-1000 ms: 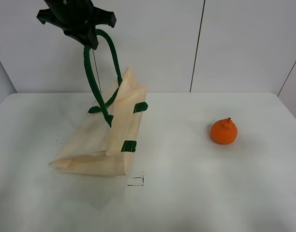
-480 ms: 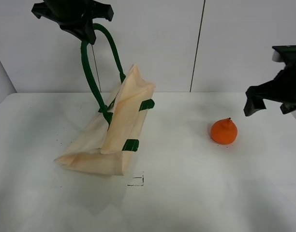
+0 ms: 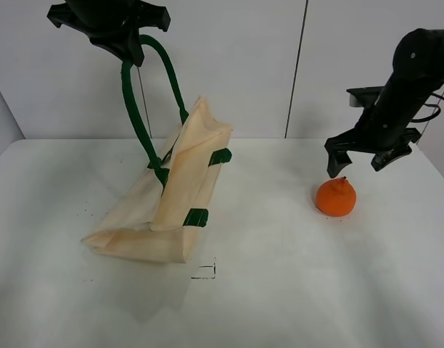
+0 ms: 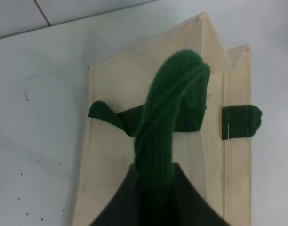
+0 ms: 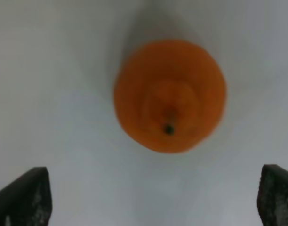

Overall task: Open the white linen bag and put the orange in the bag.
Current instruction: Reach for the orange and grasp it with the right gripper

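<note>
The robot's right gripper will close on the narrow top of the orange [image 3: 339,184] [image 5: 170,112], with its fingers on either side of the stem end.
The white linen bag [image 3: 171,196] stands half raised on the table's left, its base on the surface and its top edge lifted. My left gripper [image 3: 130,52] is shut on the bag's dark green handle [image 3: 135,109] and holds it high above the bag. The left wrist view shows the handle [image 4: 170,127] running down from the gripper [image 4: 156,197] to the cream cloth [image 4: 111,155]. The orange [image 3: 336,197] sits on the table at the right. My right gripper [image 3: 354,167] hovers open just above it. In the right wrist view the orange [image 5: 170,96] lies between the spread fingertips [image 5: 24,195].
A white table [image 3: 280,290] with a small black square mark [image 3: 204,270] in front of the bag. A white panelled wall [image 3: 236,65] stands behind. The bag's small green tabs [image 3: 195,217] face the orange.
My right arm has come in from the right and now hovers over the orange. My left gripper lifted the handle slightly, raising the bag's top, then held still.
</note>
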